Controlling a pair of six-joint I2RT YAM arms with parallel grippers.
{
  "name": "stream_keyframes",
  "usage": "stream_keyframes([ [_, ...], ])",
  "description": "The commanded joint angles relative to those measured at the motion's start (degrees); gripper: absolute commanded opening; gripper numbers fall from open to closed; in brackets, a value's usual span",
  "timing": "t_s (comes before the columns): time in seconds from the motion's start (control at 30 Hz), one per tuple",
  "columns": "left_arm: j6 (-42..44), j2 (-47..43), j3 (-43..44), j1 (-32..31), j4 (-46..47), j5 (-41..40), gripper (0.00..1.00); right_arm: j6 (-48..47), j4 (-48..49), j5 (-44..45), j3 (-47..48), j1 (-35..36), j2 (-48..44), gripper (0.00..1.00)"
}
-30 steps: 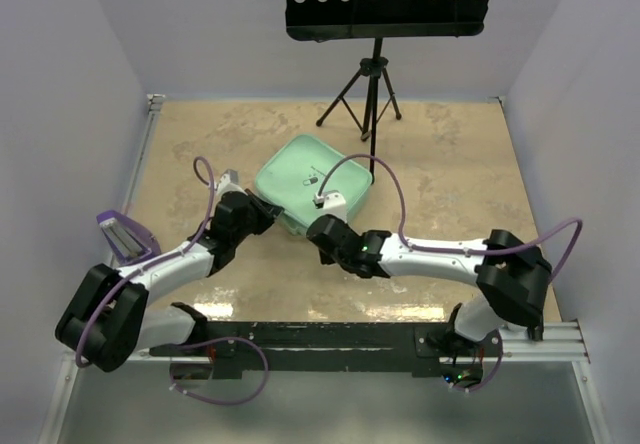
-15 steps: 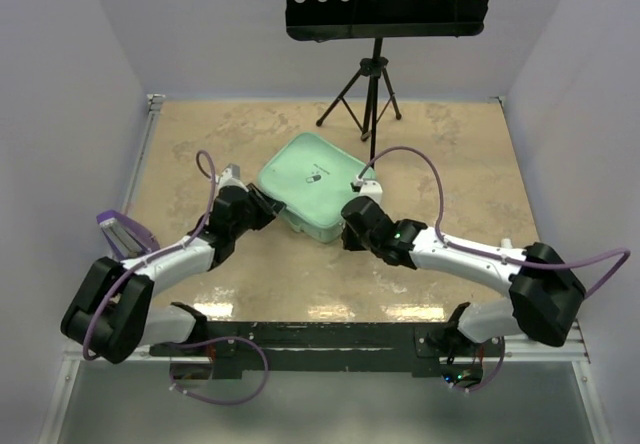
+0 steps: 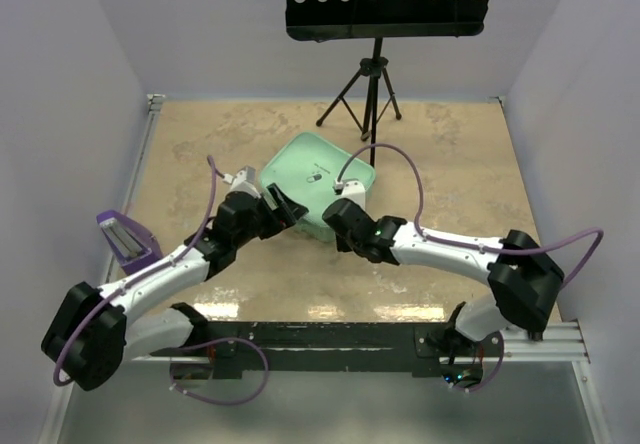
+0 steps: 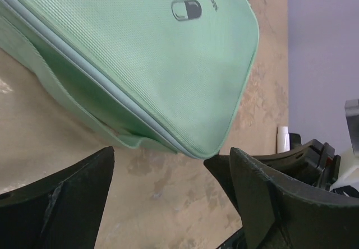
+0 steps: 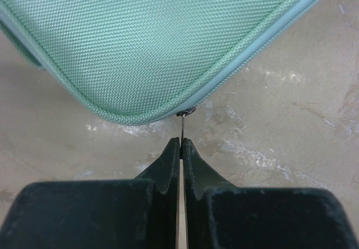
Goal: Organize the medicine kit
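I need to pinch the kit's zip seam (image 4: 168,135) with my left gripper to steady the medicine kit, because it slants loosely while my right gripper holds its zipper pull.
The medicine kit (image 3: 318,176) is a mint-green case with a zip seam and a small dark logo, lying closed mid-table. My left gripper (image 3: 284,210) stands open at its near-left corner. In the left wrist view the kit (image 4: 140,52) lies just beyond the left gripper (image 4: 168,165), with only bare table between the fingers. My right gripper (image 3: 334,220) is at the kit's near edge. The right wrist view has the kit's corner (image 5: 140,41) ahead, and the right gripper (image 5: 180,143) is shut on the thin metal zipper pull (image 5: 183,123).
A black music stand (image 3: 372,94) on a tripod stands behind the kit, its perforated desk overhead. A purple holder (image 3: 124,235) sits at the left wall. A small white bottle (image 4: 283,138) lies on the table to the right. White walls close in three sides.
My left jaws have opened from shut and that arm has reached further toward the kit. The right gripper, still shut on the pull, swung right along the kit's edge, then came back a little.
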Motion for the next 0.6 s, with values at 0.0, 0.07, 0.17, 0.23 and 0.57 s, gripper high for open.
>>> stream_keyframes([
  [0.0, -1.8, 4.8, 5.3, -2.5, -0.1, -1.3, 0.88, -0.8, -0.1, 3.8, 4.5, 4.1, 2.6, 0.00],
  [0.07, -2.2, 7.1, 6.0, -2.7, 0.2, -2.3, 0.88, -0.6, 0.3, 3.8, 4.8, 4.8, 3.1, 0.00],
  [0.17, -2.7, 10.2, 6.3, -2.8, 1.3, -4.6, 0.88, -0.6, 0.4, 4.1, 5.4, 5.4, 4.0, 0.00],
  [0.23, -2.6, 12.4, 6.9, -2.8, 2.4, -5.0, 0.88, -0.7, 0.4, 4.6, 5.6, 6.1, 4.6, 0.00],
  [0.57, 3.1, 18.4, 8.4, 0.0, 0.1, -10.1, 0.55, -1.8, 0.0, 5.9, 10.5, 12.0, 9.4, 0.00],
])
